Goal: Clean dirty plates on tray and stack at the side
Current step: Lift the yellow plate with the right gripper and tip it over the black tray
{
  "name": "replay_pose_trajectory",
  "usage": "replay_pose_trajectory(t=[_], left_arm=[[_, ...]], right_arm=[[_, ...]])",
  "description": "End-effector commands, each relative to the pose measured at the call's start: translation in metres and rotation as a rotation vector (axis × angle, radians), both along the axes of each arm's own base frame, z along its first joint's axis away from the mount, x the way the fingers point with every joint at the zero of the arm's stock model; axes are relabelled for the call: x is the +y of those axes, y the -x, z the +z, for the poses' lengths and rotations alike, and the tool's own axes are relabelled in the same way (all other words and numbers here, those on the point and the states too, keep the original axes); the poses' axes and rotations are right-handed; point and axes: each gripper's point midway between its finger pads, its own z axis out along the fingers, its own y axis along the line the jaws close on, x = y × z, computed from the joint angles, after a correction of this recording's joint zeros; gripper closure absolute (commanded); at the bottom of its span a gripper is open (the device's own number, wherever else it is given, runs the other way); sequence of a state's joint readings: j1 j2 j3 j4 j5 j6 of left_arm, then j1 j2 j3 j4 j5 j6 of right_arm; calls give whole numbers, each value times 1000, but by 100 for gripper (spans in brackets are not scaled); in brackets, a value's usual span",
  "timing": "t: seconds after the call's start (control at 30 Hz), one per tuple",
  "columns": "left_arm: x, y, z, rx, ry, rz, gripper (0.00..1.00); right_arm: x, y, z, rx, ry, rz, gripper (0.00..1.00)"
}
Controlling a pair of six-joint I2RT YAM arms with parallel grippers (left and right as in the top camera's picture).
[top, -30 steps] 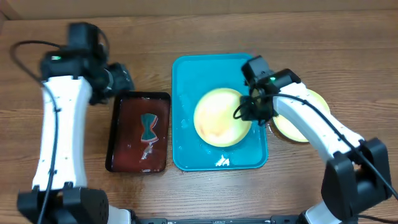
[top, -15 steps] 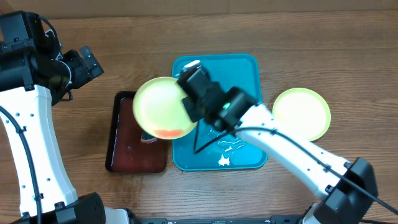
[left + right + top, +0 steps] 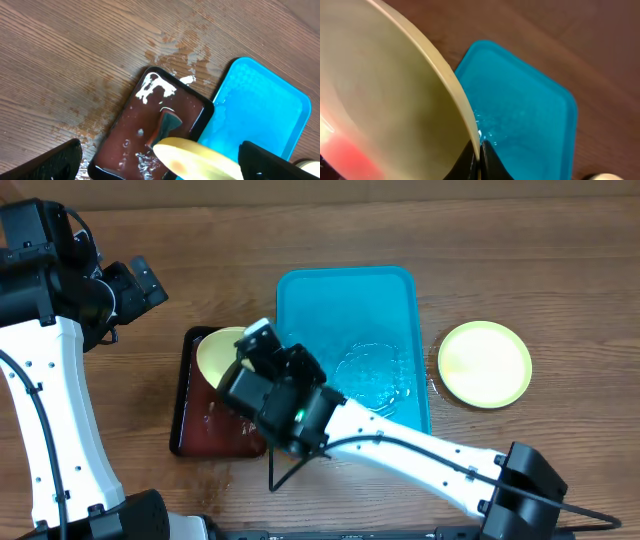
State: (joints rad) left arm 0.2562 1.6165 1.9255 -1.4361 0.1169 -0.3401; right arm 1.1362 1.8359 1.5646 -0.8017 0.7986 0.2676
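Next, my right gripper releases the yellow-green plate it holds on top of the second yellow-green plate (image 3: 486, 364) beside the turquoise tray.
My right gripper (image 3: 480, 159) is shut on the rim of a yellow-green plate (image 3: 385, 100). It holds the plate tilted over the dark red-brown tray (image 3: 190, 415). A red sauce smear (image 3: 342, 155) shows low on the plate's face. The plate also shows in the overhead view (image 3: 222, 350) and in the left wrist view (image 3: 200, 161). The turquoise tray (image 3: 345, 310) holds no plates and is wet. A second yellow-green plate (image 3: 485, 363) lies on the table to its right. My left gripper (image 3: 162, 170) is open and empty, high above the dark tray. The light-blue plate is not in view.
The dark red-brown tray (image 3: 130, 130) holds reddish liquid, white foam and a dark teal object (image 3: 167, 125). The wood table is wet and stained around it (image 3: 180, 45). My right arm (image 3: 400, 445) stretches across the front of the turquoise tray.
My right gripper has carried the plate left off the turquoise tray and now tilts it higher over the dark tray. The left arm swung up and left, then stayed still.
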Motion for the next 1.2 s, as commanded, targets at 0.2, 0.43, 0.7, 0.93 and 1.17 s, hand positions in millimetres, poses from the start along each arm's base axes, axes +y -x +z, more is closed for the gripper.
replay_pose_trajectory(t=[0.2,0.43,0.7,0.93,1.17], left_arm=[[-1,-1,9,-30,-3,-7,0],[-1,0,9,-29,-3,-7,0],[-1,-1,9,-30,-3,-7,0],[-1,-1,9,-30,-3,-7,0],[-1,-1,9,-30,-3,-7,0]], right_arm=[[-5,13,52,-281,55,-94,96],[1,28,66,-362,71,-94,96],[4,32,66,-363,66,-85,96],[5,31,67,-365,58,-86,96],[4,31,67,-365,59,-87,96]])
